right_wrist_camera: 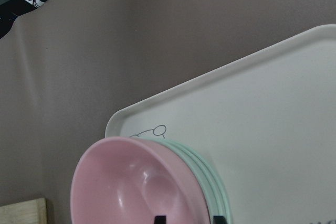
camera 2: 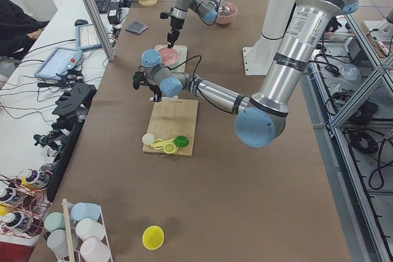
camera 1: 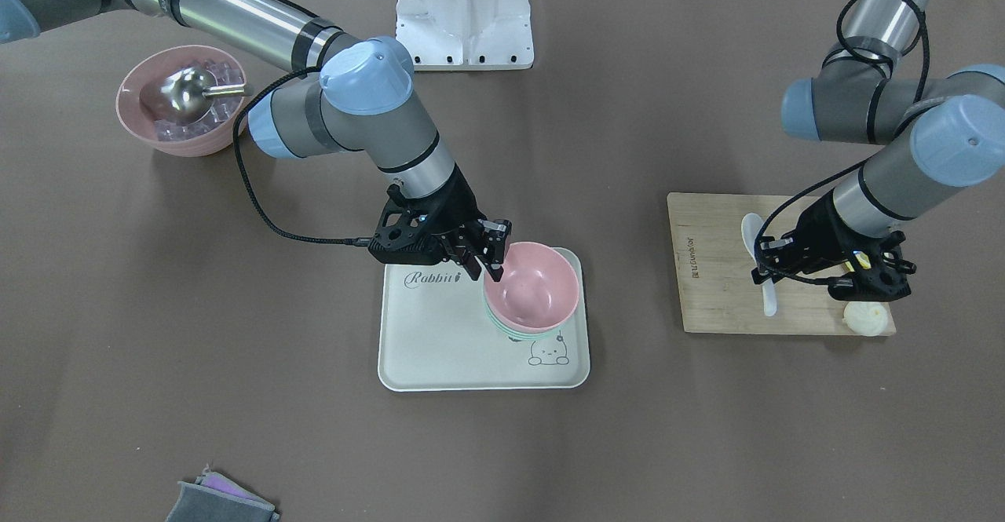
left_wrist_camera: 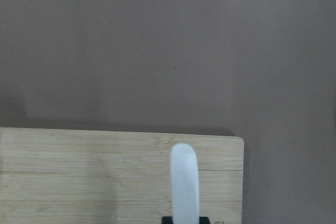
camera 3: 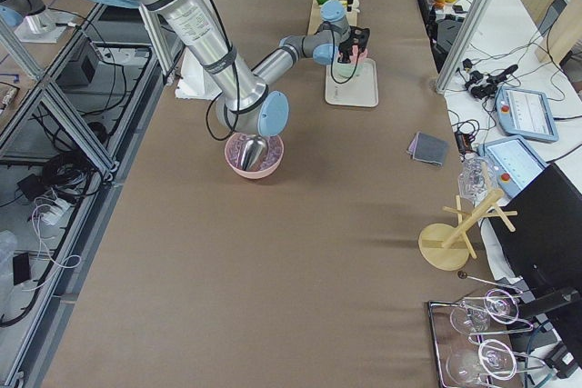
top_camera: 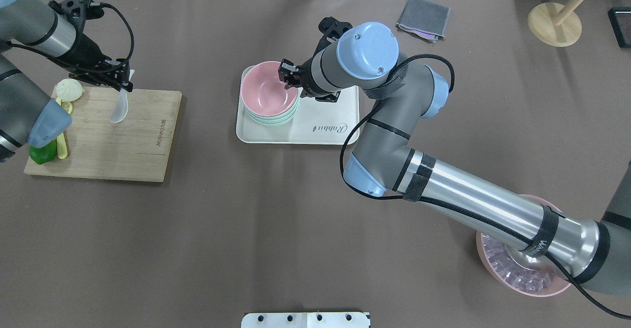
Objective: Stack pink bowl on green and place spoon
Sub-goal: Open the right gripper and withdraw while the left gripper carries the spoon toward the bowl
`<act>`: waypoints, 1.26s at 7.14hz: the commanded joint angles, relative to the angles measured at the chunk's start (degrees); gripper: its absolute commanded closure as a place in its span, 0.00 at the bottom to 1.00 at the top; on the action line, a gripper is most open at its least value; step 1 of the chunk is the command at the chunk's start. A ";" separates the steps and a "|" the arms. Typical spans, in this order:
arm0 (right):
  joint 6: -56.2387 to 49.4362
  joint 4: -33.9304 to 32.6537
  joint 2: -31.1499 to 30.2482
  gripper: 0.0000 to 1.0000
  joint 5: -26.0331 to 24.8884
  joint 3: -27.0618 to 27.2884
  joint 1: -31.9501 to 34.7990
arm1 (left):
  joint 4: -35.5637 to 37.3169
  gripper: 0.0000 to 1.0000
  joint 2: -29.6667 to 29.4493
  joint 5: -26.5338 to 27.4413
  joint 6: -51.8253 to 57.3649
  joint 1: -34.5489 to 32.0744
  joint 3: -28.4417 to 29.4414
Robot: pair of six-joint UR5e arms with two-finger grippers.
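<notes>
I need to release the white spoon from my left gripper inside the pink bowl (camera 1: 539,290) on the cream tray.
The pink bowl (top_camera: 266,91) sits in the top one of the nested green bowls (top_camera: 276,120) on a cream tray (top_camera: 320,126). My right gripper (top_camera: 287,75) is open around the pink bowl's rim on the right side; in the right wrist view its fingertips (right_wrist_camera: 160,217) straddle the rim. My left gripper (top_camera: 125,82) is shut on the white spoon (top_camera: 119,110) and holds it over the far edge of a wooden cutting board (top_camera: 123,140). In the left wrist view the spoon (left_wrist_camera: 184,182) sticks out from between the fingers.
A bun (top_camera: 68,90), a green item (top_camera: 42,153) and a yellow utensil (top_camera: 61,143) lie at the board's left end. A pink bowl with clear cubes and a steel scoop (camera 1: 182,102) stands near the right arm. A grey cloth (top_camera: 423,18) and a wooden stand (top_camera: 554,24) are at the far side.
</notes>
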 commanded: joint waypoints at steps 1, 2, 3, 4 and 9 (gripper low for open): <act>0.84 0.15 -0.22 0.00 0.42 0.46 0.86 | 0.61 1.00 -2.46 -0.47 -0.50 0.06 -0.21; 0.93 -0.02 -0.22 0.00 2.42 0.46 2.69 | 0.70 1.00 -5.79 -0.64 -1.38 0.06 -0.38; 0.23 -0.11 -1.18 0.00 7.84 0.54 5.93 | -0.08 1.00 -9.21 -0.56 -5.56 0.24 -0.39; -1.25 -0.19 -2.24 0.00 13.55 0.54 9.27 | -0.17 1.00 -13.25 -0.38 -8.91 0.76 -0.30; -12.69 -0.11 -11.38 0.00 26.60 3.36 19.05 | -10.87 1.00 -18.82 15.76 -15.41 11.99 1.89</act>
